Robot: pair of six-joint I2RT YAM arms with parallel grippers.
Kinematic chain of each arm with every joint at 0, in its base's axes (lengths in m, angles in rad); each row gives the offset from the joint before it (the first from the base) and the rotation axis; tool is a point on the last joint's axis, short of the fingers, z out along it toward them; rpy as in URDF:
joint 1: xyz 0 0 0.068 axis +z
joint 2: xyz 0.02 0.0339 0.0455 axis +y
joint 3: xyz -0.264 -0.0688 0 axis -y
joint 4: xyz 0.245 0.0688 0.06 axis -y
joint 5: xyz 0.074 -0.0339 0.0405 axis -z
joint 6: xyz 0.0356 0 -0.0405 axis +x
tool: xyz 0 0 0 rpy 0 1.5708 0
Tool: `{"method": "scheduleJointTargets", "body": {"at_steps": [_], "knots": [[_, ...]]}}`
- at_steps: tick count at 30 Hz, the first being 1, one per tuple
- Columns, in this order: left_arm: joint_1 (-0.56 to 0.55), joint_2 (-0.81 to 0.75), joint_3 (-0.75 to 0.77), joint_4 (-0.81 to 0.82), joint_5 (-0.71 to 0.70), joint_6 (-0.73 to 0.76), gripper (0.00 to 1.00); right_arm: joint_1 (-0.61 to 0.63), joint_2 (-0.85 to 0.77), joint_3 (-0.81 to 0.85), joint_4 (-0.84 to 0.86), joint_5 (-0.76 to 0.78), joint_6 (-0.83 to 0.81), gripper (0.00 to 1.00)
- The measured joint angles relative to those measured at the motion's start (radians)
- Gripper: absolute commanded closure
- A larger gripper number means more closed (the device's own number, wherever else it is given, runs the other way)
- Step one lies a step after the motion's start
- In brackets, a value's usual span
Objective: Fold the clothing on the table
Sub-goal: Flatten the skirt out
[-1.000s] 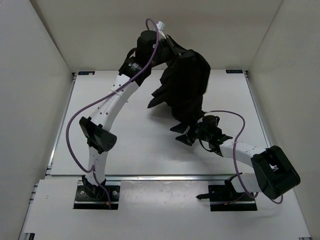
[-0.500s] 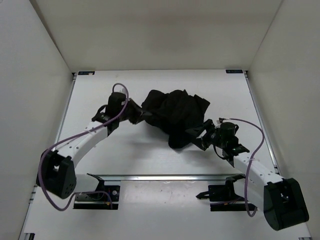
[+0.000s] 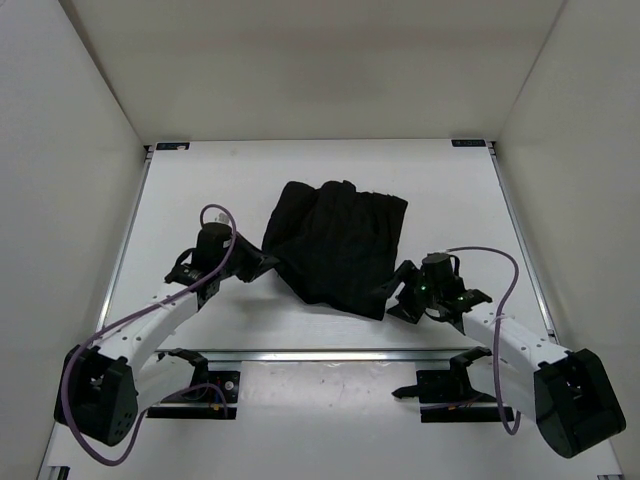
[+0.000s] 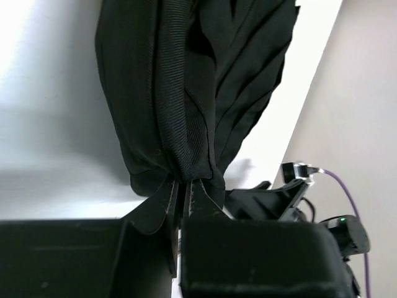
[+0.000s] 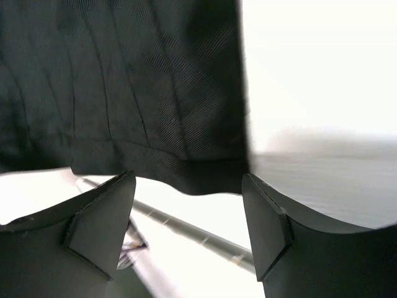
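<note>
Next, my left gripper lets go of the clothing's corner on the bare table (image 3: 268, 299) between the clothing and the metal rail.
The black pleated clothing (image 3: 335, 248) lies spread on the white table (image 3: 190, 195), its waistband side toward the table's near edge. My left gripper (image 3: 262, 266) is shut on the garment's near-left edge; in the left wrist view the clothing (image 4: 186, 81) bunches into the closed fingertips of the left gripper (image 4: 184, 185). My right gripper (image 3: 398, 296) sits at the near-right corner of the cloth with its jaws open. In the right wrist view the hem of the clothing (image 5: 124, 81) runs just at the tips of the right gripper (image 5: 188, 180), and nothing is pinched between its fingers (image 5: 102, 217).
A metal rail (image 3: 330, 352) runs along the table's near edge, with both arm bases (image 3: 195, 385) just in front of it. White walls enclose the left, right and far sides. Purple cables (image 3: 215, 215) loop off each wrist.
The left arm has swung down from high at the back toward the near left, pulling the clothing with it. The garment went from a hanging bunch to lying spread out. The right gripper shifted slightly nearer.
</note>
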Motion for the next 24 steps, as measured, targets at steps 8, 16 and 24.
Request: {"method": "scheduleJointTargets", "body": {"at_steps": [8,16,24], "knots": [[0.053,-0.089,-0.13,-0.047,-0.035,-0.019,1.0,-0.067,0.034,0.062,-0.146,0.083,-0.152,0.41],[0.051,-0.09,-0.166,-0.06,-0.034,-0.038,1.0,0.038,0.158,0.1,-0.098,0.047,-0.18,0.56],[0.069,-0.107,-0.138,-0.073,-0.014,-0.054,1.0,0.039,0.262,0.195,-0.19,0.012,-0.266,1.0]]}}
